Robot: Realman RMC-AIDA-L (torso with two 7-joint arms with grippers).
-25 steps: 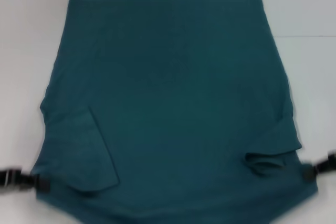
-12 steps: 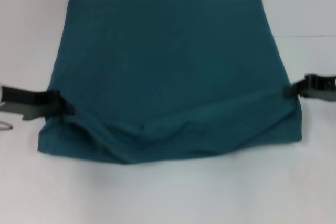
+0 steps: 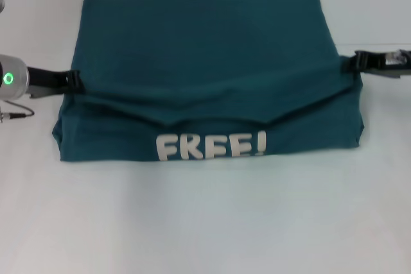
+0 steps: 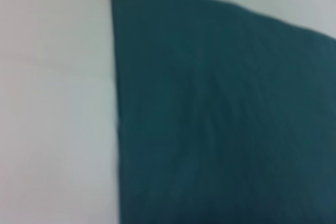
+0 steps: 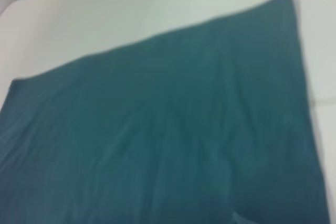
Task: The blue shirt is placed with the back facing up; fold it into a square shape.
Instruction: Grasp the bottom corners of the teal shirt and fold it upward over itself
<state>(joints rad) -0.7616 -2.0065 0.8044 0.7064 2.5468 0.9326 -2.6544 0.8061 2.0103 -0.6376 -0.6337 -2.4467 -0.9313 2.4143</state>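
Note:
Next, I release the blue shirt's lifted corner from my left gripper just inside the side edge of the shirt's flat far layer [image 3: 92, 49].
The blue shirt [image 3: 205, 49] lies on the white table as a wide rectangle, its near part doubled back over itself. The turned-over layer shows white "FREE!" lettering [image 3: 210, 145] along the near fold. My left gripper [image 3: 74, 81] is at the shirt's left edge, shut on the lifted cloth. My right gripper [image 3: 351, 62] pinches the right edge in the same way. Between them the carried edge sags in a shallow V. Both wrist views show only the shirt [image 4: 220, 119] [image 5: 168, 140] on the table, without fingers.
The white table [image 3: 205, 222] stretches bare in front of the shirt and to both sides. A thin cable [image 3: 16, 115] hangs by the left arm.
Both grippers have moved away from me, carrying the shirt's near edge over its middle. The fold has shortened the shirt, and the white lettering now shows.

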